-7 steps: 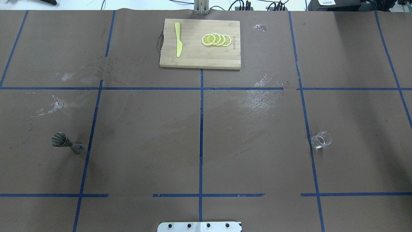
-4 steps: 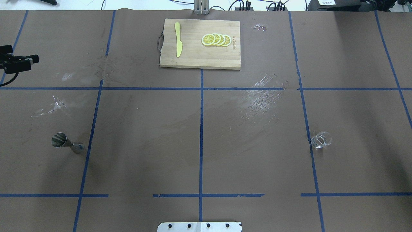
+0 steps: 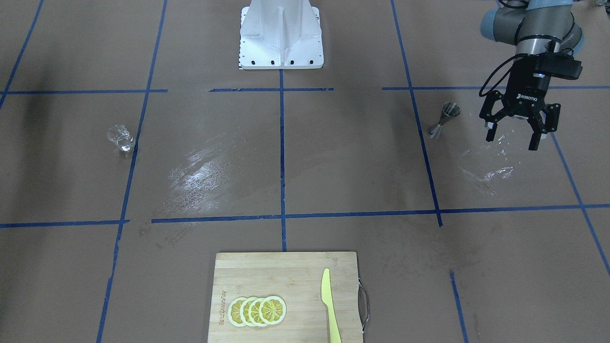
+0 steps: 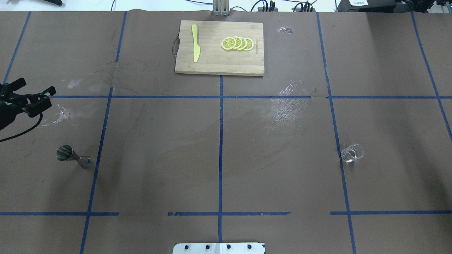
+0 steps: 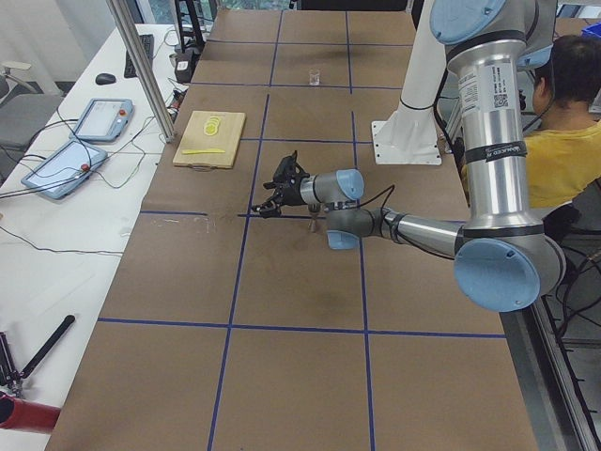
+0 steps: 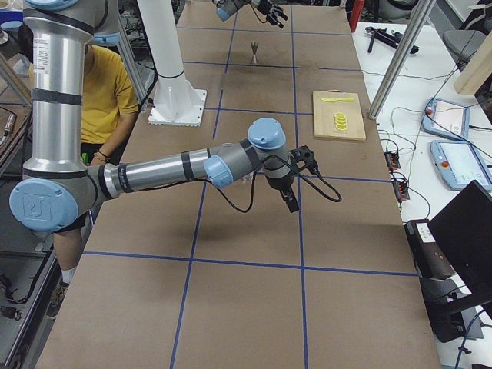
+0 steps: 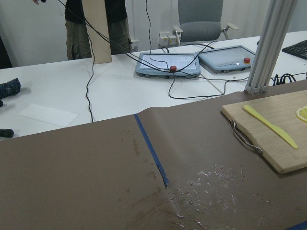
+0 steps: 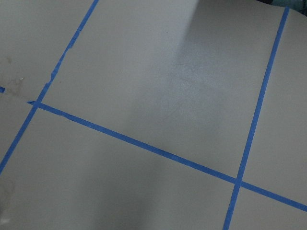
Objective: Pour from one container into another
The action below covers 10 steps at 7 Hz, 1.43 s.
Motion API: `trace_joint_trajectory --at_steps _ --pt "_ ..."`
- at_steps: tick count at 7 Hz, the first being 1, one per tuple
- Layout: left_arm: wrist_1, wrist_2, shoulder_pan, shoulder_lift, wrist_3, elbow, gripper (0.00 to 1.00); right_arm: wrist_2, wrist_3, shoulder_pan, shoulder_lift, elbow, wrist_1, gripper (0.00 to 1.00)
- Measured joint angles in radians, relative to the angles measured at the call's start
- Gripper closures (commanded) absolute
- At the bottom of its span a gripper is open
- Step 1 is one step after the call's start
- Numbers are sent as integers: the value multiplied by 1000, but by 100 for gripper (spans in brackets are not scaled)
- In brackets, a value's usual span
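Observation:
The metal jigger has a narrow middle [image 3: 441, 123] between its upper and lower cups, and my left gripper should go there next and close on it.
The metal jigger [image 4: 72, 157] stands upright on the left part of the brown table, also seen in the front view [image 3: 443, 120]. My left gripper [image 3: 511, 141] hovers open and empty beside it, on the side away from the table's middle and a little farther from the robot's base; it enters the overhead view at the left edge [image 4: 36, 88]. The clear measuring cup [image 4: 352, 152] stands alone on the right part [image 3: 120, 137]. My right gripper [image 6: 291, 192] shows only in the right side view, above the table; whether it is open or shut, I cannot tell.
A wooden cutting board [image 4: 219, 63] lies at the far middle edge with a yellow knife [image 4: 195, 47] and lemon slices [image 4: 237, 43] on it. Wet smears [image 3: 491, 174] mark the table near the left gripper. The robot's base [image 3: 281, 38] stands at the near middle.
The left gripper entered the overhead view from the left edge and has moved lower, closer to the jigger. The jigger and cup stayed put.

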Motion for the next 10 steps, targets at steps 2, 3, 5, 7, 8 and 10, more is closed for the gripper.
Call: trace_joint_trajectory --at_steps 2,3,5,7,8,10 --pt "-27 271 221 20 -46 1 0 0 -1 0 -5 1 0 0" --pt "-30 356 305 22 -61 1 0 -1 -1 1 -6 1 0 0" --pt "-32 442 411 23 -106 23 0 -2 -1 1 -8 2 0 0" --pt "-34 483 469 23 -160 59 0 -2 -1 1 -9 2 0 0" --pt "-35 491 484 22 -177 71 0 -2 -1 1 -9 1 0 0" --pt "-36 522 524 20 -211 91 1 -2 -1 1 -9 1 0 0"
